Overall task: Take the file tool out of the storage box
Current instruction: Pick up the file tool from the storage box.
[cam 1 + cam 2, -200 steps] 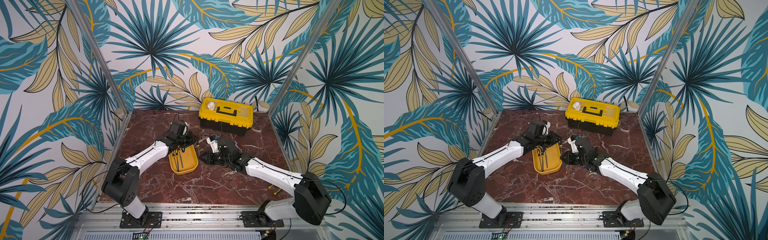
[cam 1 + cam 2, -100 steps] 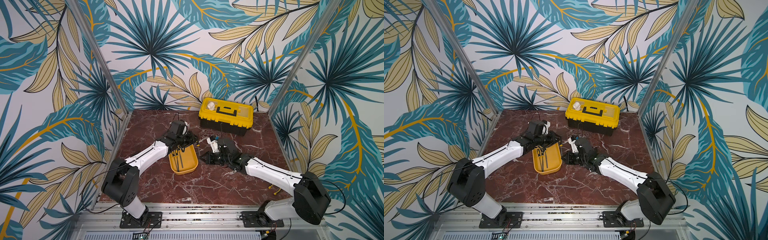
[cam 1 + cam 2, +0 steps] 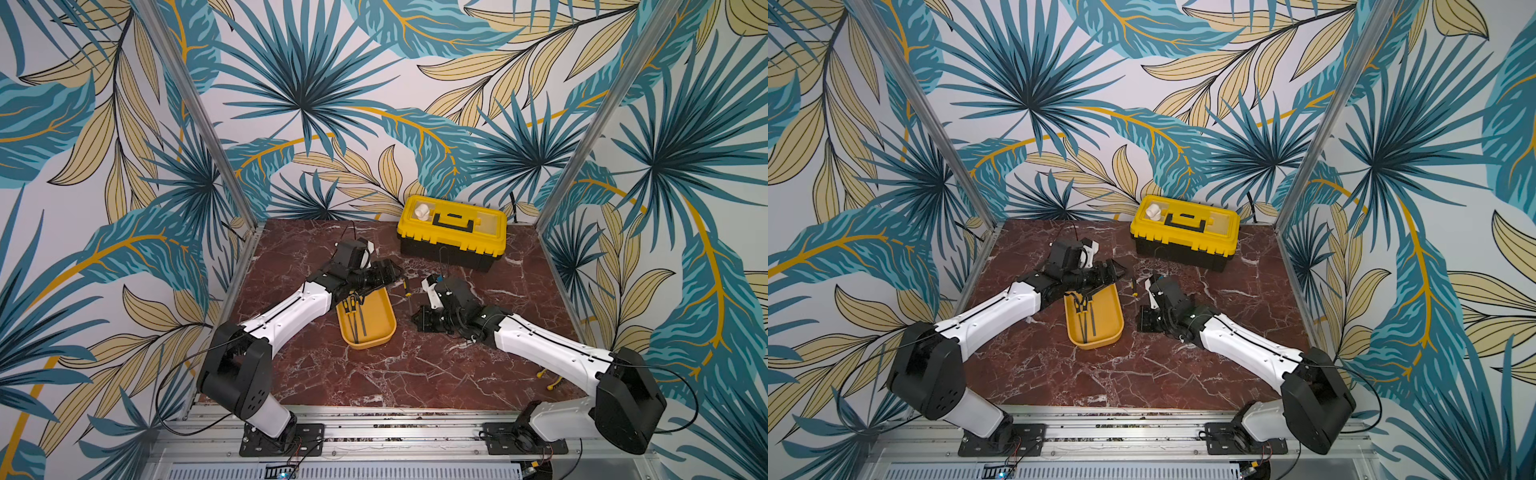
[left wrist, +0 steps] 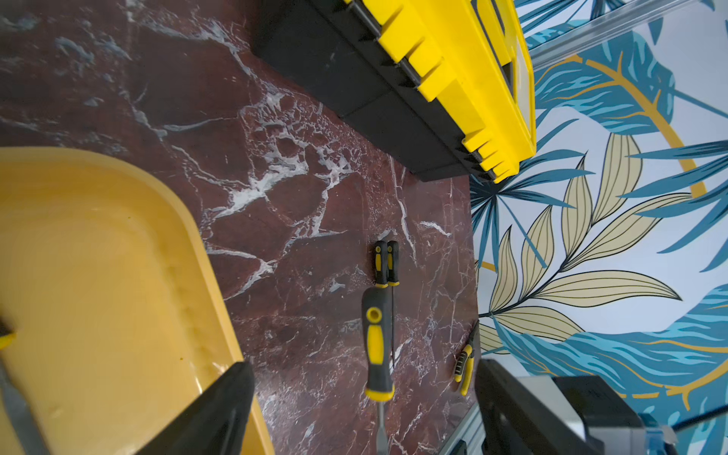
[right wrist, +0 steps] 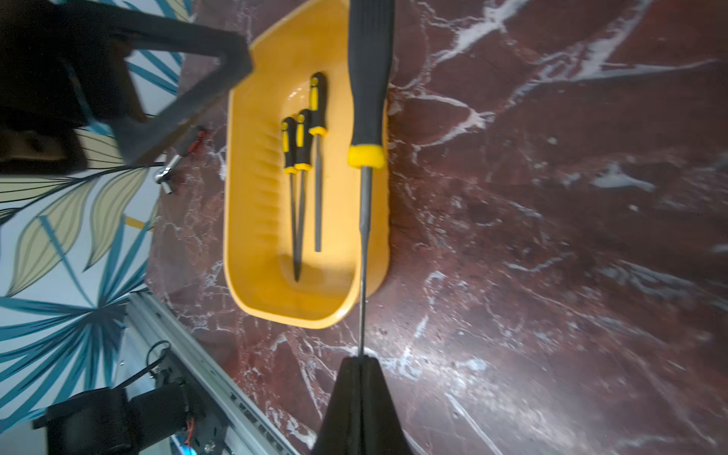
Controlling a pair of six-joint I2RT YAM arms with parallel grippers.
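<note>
My left gripper is to close next on the handle of the file (image 3: 360, 299) (image 4: 3, 330) in the storage box, the one that lies nearest my right gripper.
The file tool (image 5: 369, 90) has a black handle with a yellow collar and a thin grey shaft. It hangs over the table just right of the storage box (image 3: 376, 338), a shallow yellow tray. My right gripper (image 5: 360, 360) is shut on the tip of the shaft. In both top views the file (image 3: 406, 291) (image 3: 1133, 287) points toward the back, between the two grippers. My left gripper (image 4: 364, 409) is open, its fingers (image 4: 214, 405) standing wide on either side of the handle (image 4: 376, 342) without touching it. Three more files (image 5: 301, 157) lie in the box (image 5: 246, 205).
A black toolbox with a yellow lid (image 3: 453, 232) (image 3: 1185, 232) stands at the back right. Small yellow-and-black tools (image 4: 386, 262) lie on the marble near the right wall. A ratchet (image 5: 169, 177) lies left of the box. Metal frame rails border the table.
My left gripper has opened and let go of the file's handle. My right gripper has closed fully on the shaft and now holds the file alone.
</note>
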